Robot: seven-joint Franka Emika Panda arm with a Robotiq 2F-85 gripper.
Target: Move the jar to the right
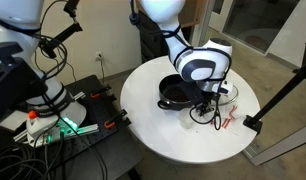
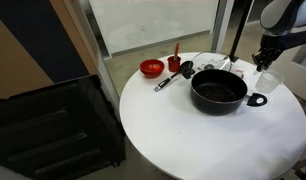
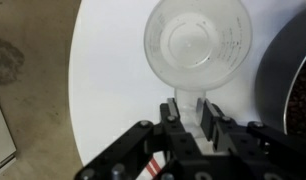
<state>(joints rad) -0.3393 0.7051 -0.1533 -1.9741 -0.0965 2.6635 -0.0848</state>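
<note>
I should use my gripper to set the clear cup down and let go of it on the bare white table [image 1: 183, 125] [image 3: 201, 30] between the black pot and the table's near edge.
The jar [image 3: 198, 45] is a small whitish translucent cup seen from above in the wrist view, held just above the white round table [image 3: 108, 70]. A tab on its near side sits between my gripper's [image 3: 191, 118] fingers, which are shut on it. In an exterior view the gripper [image 2: 265, 62] hangs over the jar [image 2: 269, 80] at the table's far right, just beside the black pot [image 2: 218, 90]. In an exterior view the gripper [image 1: 215, 97] is low beside the pot [image 1: 178, 93], and the jar is visible there.
A red bowl [image 2: 151, 68], a black-handled utensil [image 2: 168, 78] and a small red item [image 2: 176, 50] lie at the back of the table. The pot's rim [image 3: 293, 90] is close to the jar. The table edge [image 2: 293, 100] is near. A cart with cables [image 1: 63, 115] stands beside the table.
</note>
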